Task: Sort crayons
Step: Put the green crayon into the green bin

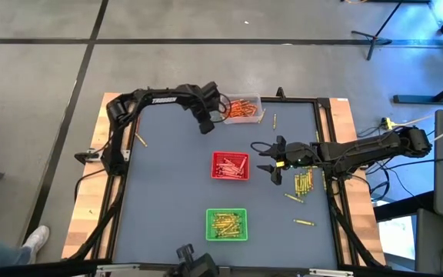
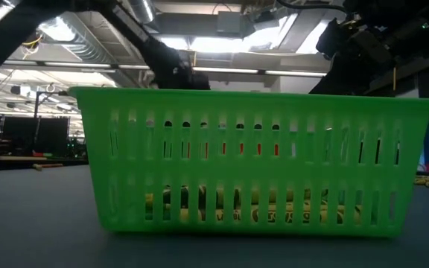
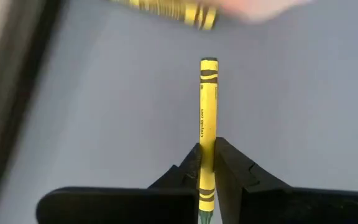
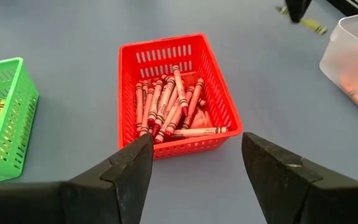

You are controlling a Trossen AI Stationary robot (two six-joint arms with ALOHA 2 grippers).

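Note:
My left gripper has the green crayon with the yellow wrapper. I should set it down on the yellow-green crayons in the green tray (image 1: 225, 225).
My left gripper (image 3: 207, 149) is at the table's far side (image 1: 205, 123), beside the clear tray (image 1: 244, 108) that holds orange crayons, and it is shut on a green crayon with a yellow wrapper (image 3: 208, 93). Another yellow-wrapped crayon (image 3: 166, 9) lies on the grey table just beyond it. My right gripper (image 4: 194, 155) stands open and empty near the table's right side (image 1: 271, 163), facing the red tray (image 4: 174, 93) of red crayons. The green tray (image 1: 227, 224) at the near side holds yellow-green crayons. My left gripper pinches the green crayon between its two fingers on the wrapper's lower part (image 3: 207, 167), close to one end. The crayon runs along the fingers and sticks out well past their tips. Whether its free end (image 3: 209, 62) touches the table I cannot tell.
Loose yellow-wrapped crayons lie in a cluster (image 1: 304, 183) by the table's right edge, with single ones nearby (image 1: 304, 222), at the far side (image 1: 274, 119) and at the left (image 1: 139, 141). In the low view the green tray (image 2: 252, 160) fills the foreground.

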